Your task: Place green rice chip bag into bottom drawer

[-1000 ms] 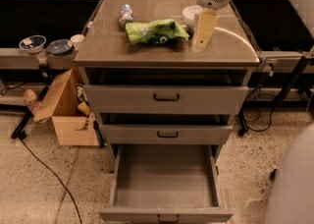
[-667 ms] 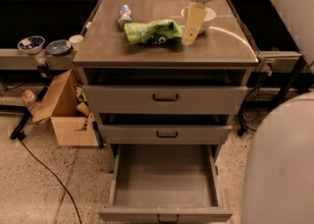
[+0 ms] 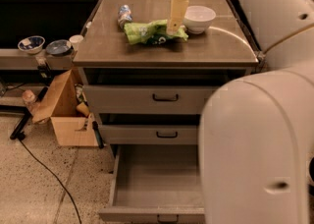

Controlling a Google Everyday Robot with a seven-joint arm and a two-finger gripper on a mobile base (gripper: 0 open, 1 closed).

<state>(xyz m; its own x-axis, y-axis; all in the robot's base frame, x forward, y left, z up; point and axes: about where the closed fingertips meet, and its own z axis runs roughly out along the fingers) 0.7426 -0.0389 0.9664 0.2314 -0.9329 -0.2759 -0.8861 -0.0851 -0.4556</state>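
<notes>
The robot's gripper will next move to the green rice chip bag's crumpled middle (image 3: 151,30), away from the end of the bag beside the white bowl, and close there.
The green rice chip bag (image 3: 149,32) lies crumpled on the cabinet top (image 3: 162,53), left of a white bowl (image 3: 198,17). My gripper (image 3: 172,29) hangs down from above, its tip at the bag's right end, between the bag and the bowl. Whether it touches the bag does not show. The bottom drawer (image 3: 157,181) is pulled out, its flat grey tray bare inside. My white arm (image 3: 255,144) covers the drawer's right part.
A small printed can (image 3: 123,15) lies behind the bag on the left. Two shallower drawers (image 3: 164,99) are closed above the open one. A cardboard box (image 3: 68,112), a floor cable (image 3: 49,174) and a side shelf with bowls (image 3: 32,44) are at the left.
The gripper has moved left, from over the bowl to the bag's right end. The white arm now fills much more of the right side of the view.
</notes>
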